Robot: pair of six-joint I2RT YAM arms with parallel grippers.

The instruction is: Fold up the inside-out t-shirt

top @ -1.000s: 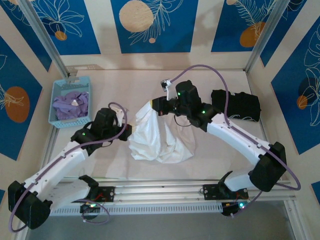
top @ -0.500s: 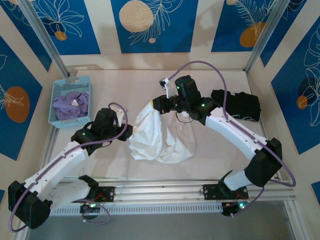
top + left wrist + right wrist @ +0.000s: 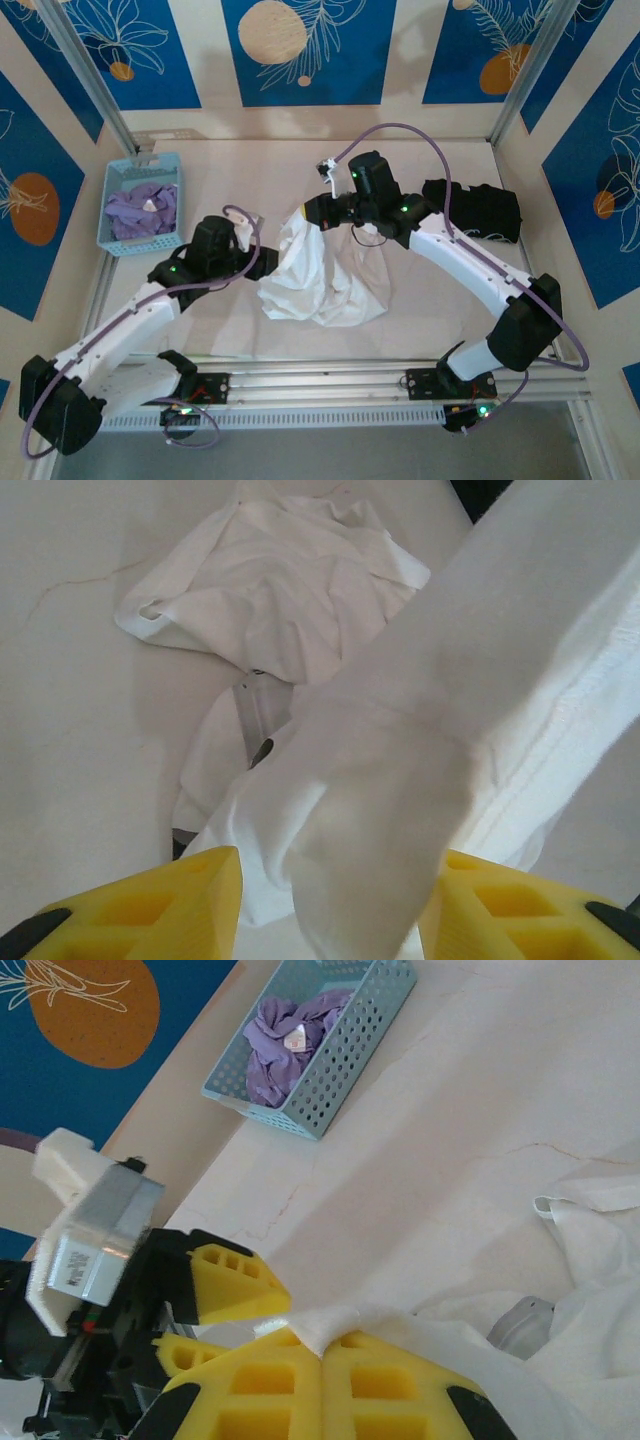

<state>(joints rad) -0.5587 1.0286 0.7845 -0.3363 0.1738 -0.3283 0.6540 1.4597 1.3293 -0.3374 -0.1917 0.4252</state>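
My left gripper needs to pinch the hanging fold [image 3: 375, 820] while my right gripper has the t-shirt's raised end and the rest is bunched, before my right gripper takes another edge.
The inside-out t-shirt [image 3: 322, 275] is a white crumpled heap at mid-table, with one end pulled up toward the back. My right gripper [image 3: 312, 212] holds that raised end. In the right wrist view its yellow jaws [image 3: 322, 1345] are shut on a corner of white cloth. My left gripper [image 3: 262, 262] is at the shirt's left edge. Its yellow fingers [image 3: 190, 900] stand apart in the left wrist view, and a hanging fold of the t-shirt [image 3: 400, 780] passes between them unpinched. More of the shirt lies bunched on the table beyond.
A blue basket [image 3: 140, 160] with a lavender garment [image 3: 145, 210] stands at the back left, and its wall [image 3: 330, 1080] also appears in the right wrist view. A black garment [image 3: 478, 210] lies at the back right. Metal frame posts stand at both back corners.
My left gripper has opened and let go of the fold it pinched, shifting slightly right. My right gripper has kept its grip and lowered the shirt's end a little.
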